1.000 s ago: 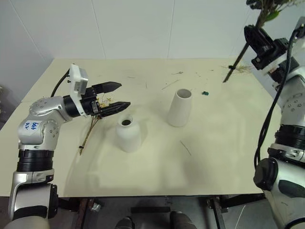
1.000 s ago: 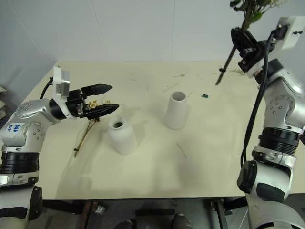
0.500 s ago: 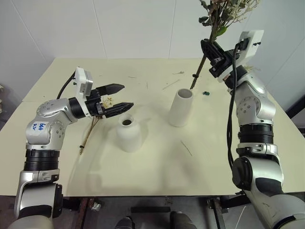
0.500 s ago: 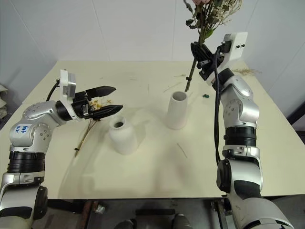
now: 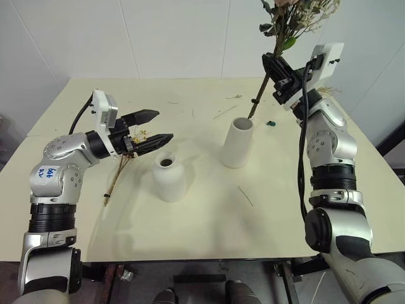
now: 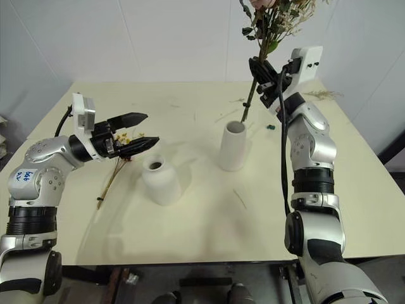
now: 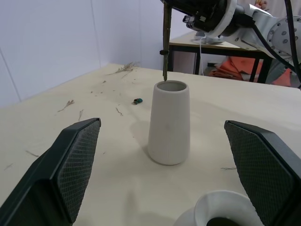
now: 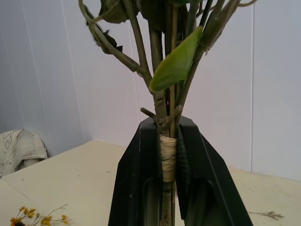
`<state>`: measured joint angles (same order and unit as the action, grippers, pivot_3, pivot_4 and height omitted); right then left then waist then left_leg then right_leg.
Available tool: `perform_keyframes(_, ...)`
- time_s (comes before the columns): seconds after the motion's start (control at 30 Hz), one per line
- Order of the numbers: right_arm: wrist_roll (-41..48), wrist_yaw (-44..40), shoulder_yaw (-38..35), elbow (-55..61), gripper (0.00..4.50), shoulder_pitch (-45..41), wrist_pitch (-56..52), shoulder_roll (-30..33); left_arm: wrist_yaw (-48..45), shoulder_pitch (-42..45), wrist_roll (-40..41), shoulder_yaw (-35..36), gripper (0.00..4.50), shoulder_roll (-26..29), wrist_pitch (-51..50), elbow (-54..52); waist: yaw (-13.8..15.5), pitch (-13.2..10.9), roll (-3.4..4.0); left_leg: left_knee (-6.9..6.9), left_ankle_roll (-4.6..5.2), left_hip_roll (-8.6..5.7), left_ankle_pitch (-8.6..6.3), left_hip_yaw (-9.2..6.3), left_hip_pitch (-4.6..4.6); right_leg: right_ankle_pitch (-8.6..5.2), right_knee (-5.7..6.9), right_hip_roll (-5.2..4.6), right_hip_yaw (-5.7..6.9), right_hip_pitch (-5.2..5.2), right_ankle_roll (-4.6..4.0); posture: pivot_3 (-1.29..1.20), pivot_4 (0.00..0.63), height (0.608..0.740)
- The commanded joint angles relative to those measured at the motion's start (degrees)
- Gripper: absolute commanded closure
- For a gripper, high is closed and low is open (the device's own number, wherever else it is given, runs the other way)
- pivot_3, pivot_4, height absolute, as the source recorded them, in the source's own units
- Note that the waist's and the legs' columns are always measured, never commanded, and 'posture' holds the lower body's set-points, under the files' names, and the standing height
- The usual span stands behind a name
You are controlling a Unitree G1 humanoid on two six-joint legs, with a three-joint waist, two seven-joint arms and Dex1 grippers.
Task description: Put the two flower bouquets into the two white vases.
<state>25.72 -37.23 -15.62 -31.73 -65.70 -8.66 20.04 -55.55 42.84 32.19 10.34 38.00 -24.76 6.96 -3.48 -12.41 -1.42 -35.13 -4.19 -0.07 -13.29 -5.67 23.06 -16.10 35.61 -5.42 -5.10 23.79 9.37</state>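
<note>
Next, I release the larger bouquet from my right gripper in the opening of the tall white vase (image 5: 241, 124).
My right gripper (image 5: 273, 63) is shut on the taped stems of the larger bouquet (image 5: 288, 19), which has pink roses, leaves and pale grasses and is held upright. The stem tip (image 7: 165, 75) hangs just above the mouth of the tall white vase (image 5: 237, 144), at its far rim. The shorter, jug-shaped vase (image 5: 168, 177) stands to the left and nearer. My left gripper (image 5: 164, 125) hovers open beside the short vase, empty, above the small yellow-orange bouquet (image 5: 123, 166) lying on the table. In the right wrist view the fingers (image 8: 134, 179) clamp the stems.
Twig scraps (image 5: 226, 113) and a small dark bit (image 5: 271, 123) lie behind the tall vase. A dried sprig (image 5: 326, 92) lies at the far right edge, and a thin twig (image 5: 245, 196) lies in front of the tall vase. The cream table (image 5: 209, 228) has room at the front.
My right arm swung the large bouquet in from the far right and lowered it, bringing the stem end over the tall vase. The left gripper stayed open in place.
</note>
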Motion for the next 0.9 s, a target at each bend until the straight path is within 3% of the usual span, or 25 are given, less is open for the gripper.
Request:
perform_keyframes(0.03,0.75,-0.66,-0.5,1.37,4.46,-3.0,1.63,0.53,0.3,0.59,0.31,1.51,0.0,0.1,1.52,-1.81,0.0,0.0,0.0,0.01,0.0,0.0,0.0,0.0,0.01,0.0,0.01,0.0,0.0,0.0,0.0,0.0,0.15,0.74)
perform_keyframes(0.23,2.36,-0.25,0.08,5.91,4.46,-2.99,-1.59,-0.43,0.31,0.32,0.36,1.56,0.0,0.2,1.82,-1.75,-0.03,0.0,0.0,0.08,0.01,0.01,-0.01,0.0,0.03,0.0,-0.07,0.0,0.0,0.02,0.0,0.0,0.15,0.74)
perform_keyframes(0.53,3.95,0.13,2.81,15.52,4.46,4.11,-8.66,-1.89,0.35,-0.28,0.48,1.78,0.0,0.27,1.78,-2.01,0.15,0.0,0.0,0.05,0.01,0.01,-0.01,-0.01,0.04,0.0,-0.02,0.0,0.01,0.03,-0.01,0.0,0.15,0.74)
perform_keyframes(0.9,0.94,-1.91,3.08,8.87,4.46,4.95,-1.03,-1.36,0.11,0.02,0.47,1.97,0.0,0.62,1.93,-2.07,0.07,0.0,0.0,0.06,0.0,0.01,0.0,-0.01,0.04,0.0,-0.04,0.0,0.01,0.04,-0.01,0.0,0.15,0.74)
